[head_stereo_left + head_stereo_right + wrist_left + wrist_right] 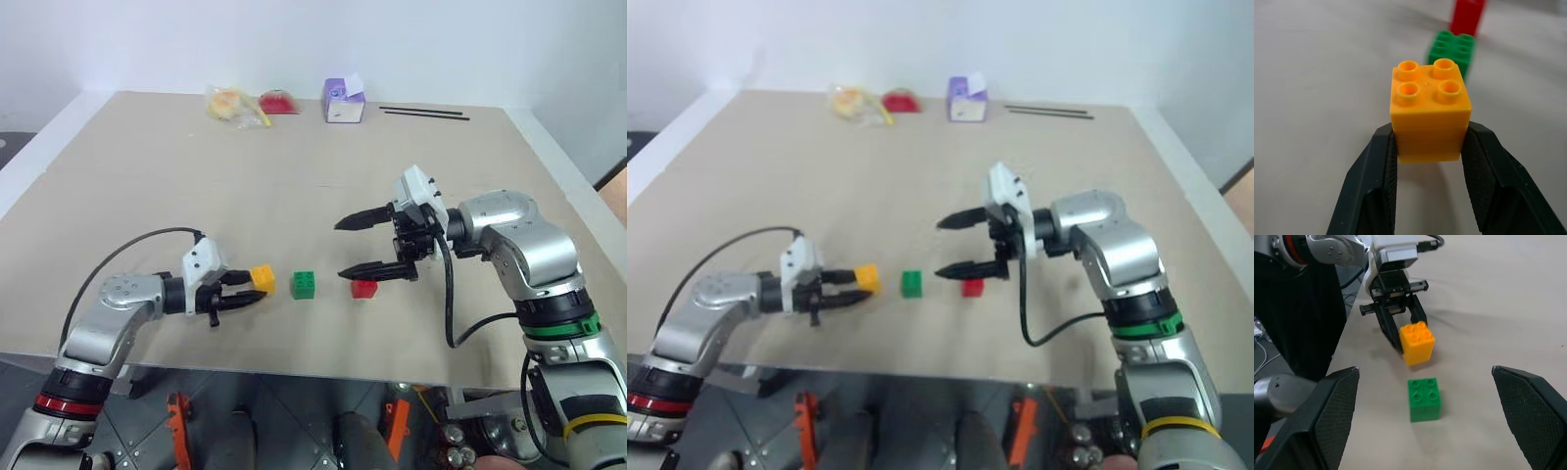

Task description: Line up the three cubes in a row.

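Note:
The yellow-orange cube, now low at the table surface, will go down on the table a short gap [236, 286] beside the green cube, set there by my left gripper.
Three studded cubes are in a rough line near the table's front edge. The yellow-orange cube [262, 279] is on the left, the green cube [303, 284] in the middle and the red cube [363, 288] on the right. My left gripper [253, 288] is shut on the yellow-orange cube [1430, 107], a black finger [1376, 181] against each side, holding it a little above the table. My right gripper [340, 249] hangs open just right of the red cube, its lower fingertip near that cube and nothing between the fingers. In the right wrist view the green cube [1424, 399] sits in front of the held yellow one [1417, 342].
At the far edge of the tan table [147, 196] stand a purple-and-white box [344, 101], a clear bag of yellowish items [235, 103] and a red item [279, 102]. Two thin black rods [423, 112] lie to the box's right. The table's front edge runs just below the cubes.

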Tool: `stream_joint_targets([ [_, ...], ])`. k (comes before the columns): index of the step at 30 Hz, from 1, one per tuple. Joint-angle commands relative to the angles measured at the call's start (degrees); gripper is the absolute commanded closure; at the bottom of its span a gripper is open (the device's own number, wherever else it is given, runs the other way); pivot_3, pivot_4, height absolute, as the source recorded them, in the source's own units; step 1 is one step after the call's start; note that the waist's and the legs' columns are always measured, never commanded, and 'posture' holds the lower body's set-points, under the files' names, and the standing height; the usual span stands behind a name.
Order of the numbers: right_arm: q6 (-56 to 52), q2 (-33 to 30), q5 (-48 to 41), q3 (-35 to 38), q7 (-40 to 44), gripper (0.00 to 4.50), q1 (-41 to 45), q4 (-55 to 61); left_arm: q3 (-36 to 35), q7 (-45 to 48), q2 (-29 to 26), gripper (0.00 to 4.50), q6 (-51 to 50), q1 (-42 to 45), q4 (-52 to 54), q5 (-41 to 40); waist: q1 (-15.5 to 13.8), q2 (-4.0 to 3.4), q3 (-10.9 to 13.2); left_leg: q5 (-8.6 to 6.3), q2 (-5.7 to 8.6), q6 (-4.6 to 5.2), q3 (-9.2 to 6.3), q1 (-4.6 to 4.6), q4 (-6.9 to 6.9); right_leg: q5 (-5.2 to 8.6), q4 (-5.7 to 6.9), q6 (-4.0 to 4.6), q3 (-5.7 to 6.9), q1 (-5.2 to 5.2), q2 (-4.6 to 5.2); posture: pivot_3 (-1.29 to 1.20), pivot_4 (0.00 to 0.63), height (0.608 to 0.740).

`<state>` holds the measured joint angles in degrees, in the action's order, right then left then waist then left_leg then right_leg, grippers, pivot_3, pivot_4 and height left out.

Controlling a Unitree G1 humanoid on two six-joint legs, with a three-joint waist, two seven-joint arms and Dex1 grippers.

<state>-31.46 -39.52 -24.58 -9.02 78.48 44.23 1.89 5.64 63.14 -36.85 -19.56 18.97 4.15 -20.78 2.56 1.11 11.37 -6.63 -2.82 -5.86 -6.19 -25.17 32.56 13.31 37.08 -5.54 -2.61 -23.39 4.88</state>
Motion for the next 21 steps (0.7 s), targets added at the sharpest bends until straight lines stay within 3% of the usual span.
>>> stream_joint_targets([
  [1,-0.9,-1.3,-0.8,0.8,-0.7,0.00,-0.8,4.1,1.1,2.2,-1.0,3.19,1.7,2.2,-0.7,1.3,0.0,0.00,0.0,0.00,0.00,0.00,0.00,0.00,0.01,0.00,0.00,-0.01,0.00,0.00,0.00,0.00,0.150,0.740],
  [10,-2.6,-2.9,-1.5,1.9,-1.9,0.00,-2.5,6.6,-0.1,10.5,-3.9,3.19,6.3,4.6,-6.8,1.0,0.0,0.00,0.0,0.00,0.00,0.00,0.00,-0.01,0.00,0.04,0.00,-0.05,0.00,0.00,0.00,0.00,0.150,0.740],
  [21,-2.5,-3.2,-2.1,1.5,-2.3,0.00,-2.6,6.5,-1.3,15.6,-6.5,3.19,16.3,10.1,-23.0,4.0,0.0,0.00,0.0,0.00,-0.01,0.00,0.00,-0.02,0.00,0.04,0.00,-0.05,0.00,-0.02,0.00,0.00,0.150,0.740],
])
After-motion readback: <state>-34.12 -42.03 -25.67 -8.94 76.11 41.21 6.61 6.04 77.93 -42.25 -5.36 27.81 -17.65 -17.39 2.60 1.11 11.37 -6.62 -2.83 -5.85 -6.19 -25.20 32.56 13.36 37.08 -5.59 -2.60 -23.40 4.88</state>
